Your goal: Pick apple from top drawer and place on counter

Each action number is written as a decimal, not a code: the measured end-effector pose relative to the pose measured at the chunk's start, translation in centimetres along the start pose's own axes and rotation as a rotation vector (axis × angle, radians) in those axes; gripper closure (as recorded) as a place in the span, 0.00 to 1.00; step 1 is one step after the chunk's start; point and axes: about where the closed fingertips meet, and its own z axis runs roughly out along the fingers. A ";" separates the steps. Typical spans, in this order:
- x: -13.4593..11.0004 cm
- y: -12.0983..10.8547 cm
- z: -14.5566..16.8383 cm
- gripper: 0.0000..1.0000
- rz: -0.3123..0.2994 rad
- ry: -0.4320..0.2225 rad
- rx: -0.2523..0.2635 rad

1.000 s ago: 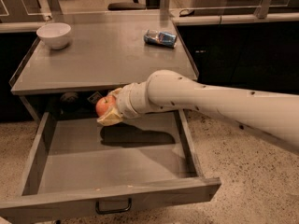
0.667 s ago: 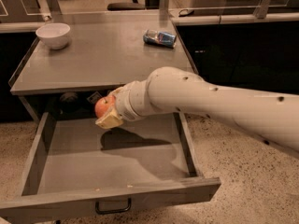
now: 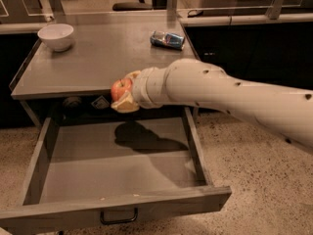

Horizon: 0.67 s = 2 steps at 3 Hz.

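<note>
I should use my gripper to set the apple down on the grey counter just inside its front edge point(image 3: 127, 73), behind the drawer that is open.
My gripper point(image 3: 123, 91) is shut on the red-orange apple point(image 3: 120, 88) and holds it in the air at the counter's front edge, above the back of the open top drawer point(image 3: 117, 173). The big white arm reaches in from the right and hides most of the fingers. The drawer is pulled far out, its floor is bare apart from the arm's shadow, and its black handle point(image 3: 119, 216) shows at the front. The grey counter point(image 3: 98, 58) lies just behind the apple.
A white bowl point(image 3: 55, 36) stands at the counter's back left. A blue and silver drink can lies at its back right. Dark cabinets with a pale rail point(image 3: 244, 19) run behind and to the right. Speckled floor lies on both sides of the drawer.
The gripper has risen with the apple from just above the drawer's back up to the level of the counter's front edge.
</note>
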 end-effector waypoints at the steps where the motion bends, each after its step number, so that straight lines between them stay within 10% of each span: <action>1: 0.8 -4.6 3.1 1.00 -0.003 -0.036 0.040; 2: 1.0 -6.4 4.2 1.00 0.011 -0.049 0.057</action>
